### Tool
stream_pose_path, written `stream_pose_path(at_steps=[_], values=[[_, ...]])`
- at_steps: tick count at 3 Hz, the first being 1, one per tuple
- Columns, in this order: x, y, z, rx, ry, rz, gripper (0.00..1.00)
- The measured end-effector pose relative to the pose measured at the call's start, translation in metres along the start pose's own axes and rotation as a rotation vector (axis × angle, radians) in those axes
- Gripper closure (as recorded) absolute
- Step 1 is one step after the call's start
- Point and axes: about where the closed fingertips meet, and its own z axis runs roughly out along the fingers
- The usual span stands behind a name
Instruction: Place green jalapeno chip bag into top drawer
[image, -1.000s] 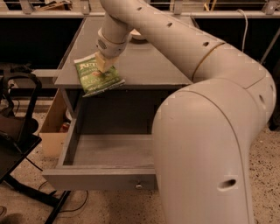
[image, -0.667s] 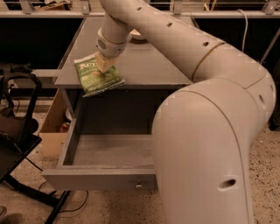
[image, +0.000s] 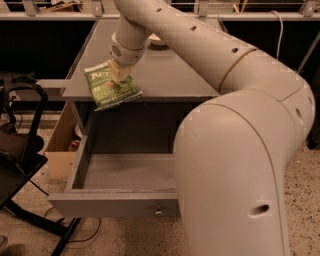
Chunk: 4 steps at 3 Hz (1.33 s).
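My gripper is opening over the green jalapeno chip bag, which lies loose at the table's edge. Next, I need to close it on the bag (image: 109, 88) and lift the bag before lowering it into the open drawer.
The green jalapeno chip bag (image: 111, 86) lies tilted and loose, white band at its top left, on the front left edge of the grey cabinet top. My gripper (image: 117, 75) is opening over the bag's upper middle, reaching down from the big white arm (image: 235, 115). The top drawer (image: 125, 172) is pulled wide open below the bag, its inside bare, its flat front panel near me with a small round metal knob (image: 159, 212). The arm's bulk hides the drawer's right part.
The grey cabinet top (image: 165, 65) carries a white bowl (image: 159, 41) at the back. A wooden box (image: 61, 140) with a red can (image: 74, 145) stands left of the cabinet. A black chair frame (image: 20, 150) stands at the far left. Speckled floor lies in front.
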Motion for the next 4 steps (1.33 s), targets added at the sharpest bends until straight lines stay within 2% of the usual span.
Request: stream_pose_path(at_steps=[1, 2, 3, 4], values=[[0.000, 0.000, 0.001, 0.000, 0.001, 0.002, 0.04], [0.001, 0.000, 0.015, 0.026, 0.032, 0.029, 0.00], [0.000, -0.001, 0.036, 0.047, 0.061, 0.051, 0.00], [-0.003, -0.001, 0.052, 0.057, 0.069, 0.067, 0.22]])
